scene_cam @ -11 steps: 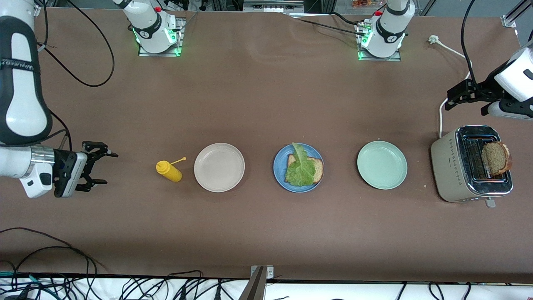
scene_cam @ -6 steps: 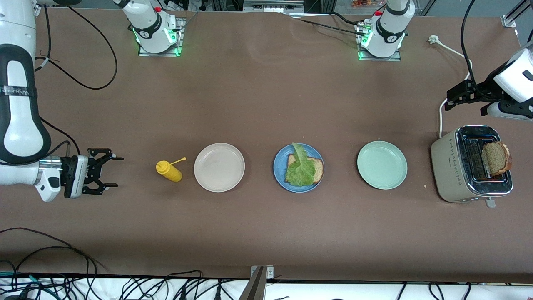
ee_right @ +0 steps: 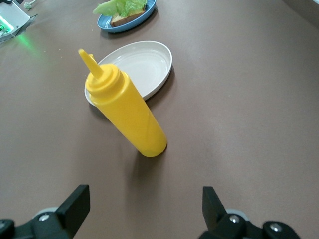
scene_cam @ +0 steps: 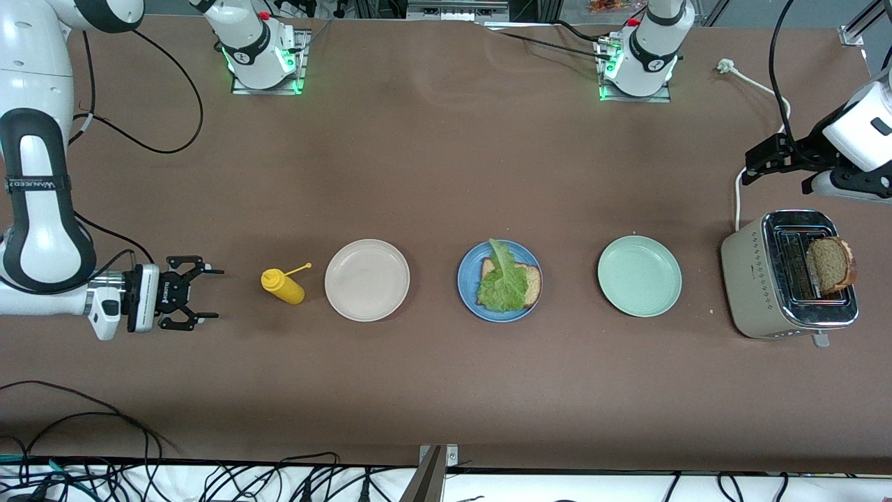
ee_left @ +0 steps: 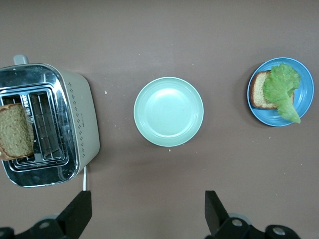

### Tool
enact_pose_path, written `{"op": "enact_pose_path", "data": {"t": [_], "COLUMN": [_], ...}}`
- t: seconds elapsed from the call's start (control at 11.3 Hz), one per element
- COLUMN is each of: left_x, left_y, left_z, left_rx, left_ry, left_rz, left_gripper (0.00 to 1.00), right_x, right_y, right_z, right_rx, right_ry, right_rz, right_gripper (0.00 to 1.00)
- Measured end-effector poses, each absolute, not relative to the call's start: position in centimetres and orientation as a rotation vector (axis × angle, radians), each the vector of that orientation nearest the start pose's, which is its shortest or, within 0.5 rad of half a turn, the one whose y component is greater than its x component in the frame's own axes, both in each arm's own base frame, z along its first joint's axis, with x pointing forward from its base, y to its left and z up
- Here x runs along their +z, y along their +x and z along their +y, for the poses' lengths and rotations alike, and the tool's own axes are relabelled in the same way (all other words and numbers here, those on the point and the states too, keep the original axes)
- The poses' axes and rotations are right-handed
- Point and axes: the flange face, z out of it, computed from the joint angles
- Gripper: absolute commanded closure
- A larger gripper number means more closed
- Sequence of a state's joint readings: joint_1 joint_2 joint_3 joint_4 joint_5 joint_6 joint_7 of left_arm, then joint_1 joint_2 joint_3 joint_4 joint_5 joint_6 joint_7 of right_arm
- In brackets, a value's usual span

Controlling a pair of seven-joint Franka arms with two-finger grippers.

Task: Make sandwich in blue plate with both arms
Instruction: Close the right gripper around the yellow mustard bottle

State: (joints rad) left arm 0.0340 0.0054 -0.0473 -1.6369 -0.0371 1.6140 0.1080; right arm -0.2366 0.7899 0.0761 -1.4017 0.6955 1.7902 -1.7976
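My right gripper moves to the yellow squeeze bottle next and closes on the lower part of its body (scene_cam: 290, 291) (ee_right: 141, 132), just above the bottom of the bottle.
The blue plate (scene_cam: 466, 293) sits mid-table and holds one bread slice (scene_cam: 534, 284) with a green lettuce leaf (scene_cam: 503, 282) lying on it. A second bread slice (scene_cam: 829, 265) stands in the toaster (scene_cam: 756, 279) at the left arm's end. My right gripper (scene_cam: 216, 293) is open and empty, low over the table beside the yellow squeeze bottle (scene_cam: 282, 286), pointing at it. My left gripper (scene_cam: 777, 173) is open and empty, up over the table by the toaster's cord. The left wrist view shows the toaster (ee_left: 79, 124), its bread (ee_left: 15, 130) and the blue plate (ee_left: 305, 99).
A beige plate (scene_cam: 367, 280) lies between the bottle and the blue plate. A pale green plate (scene_cam: 640, 276) lies between the blue plate and the toaster. The toaster's white cord (scene_cam: 737, 199) runs toward the arm bases. In the right wrist view the bottle (ee_right: 127, 114) leans toward the beige plate (ee_right: 144, 64).
My right gripper has moved lower and closer to the yellow bottle, staying open. The left arm has hardly moved. Plates, bread and lettuce are as before.
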Motion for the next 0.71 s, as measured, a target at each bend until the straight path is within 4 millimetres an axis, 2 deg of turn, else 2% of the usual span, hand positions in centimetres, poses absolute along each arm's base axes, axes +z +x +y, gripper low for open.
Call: {"op": "enact_pose_path", "data": {"t": [0.44, 0.71], "left_x": [59.4, 59.4], "left_y": [55.8, 55.8], "left_z": [-1.8, -1.7], "left_rx": [0.043, 0.043], "left_ry": [-3.172, -3.171], "left_rz": [0.208, 0.207], "left_gripper": [0.0, 0.0], "right_x": [18.5, 15.1], "right_y": [68.9, 66.9], "right_z": [-5.7, -4.3], "right_rx": [-0.553, -0.618], "right_ry": [-1.784, -1.693], "right_rz": [-1.484, -1.449], "right_gripper": [0.0, 0.0]}}
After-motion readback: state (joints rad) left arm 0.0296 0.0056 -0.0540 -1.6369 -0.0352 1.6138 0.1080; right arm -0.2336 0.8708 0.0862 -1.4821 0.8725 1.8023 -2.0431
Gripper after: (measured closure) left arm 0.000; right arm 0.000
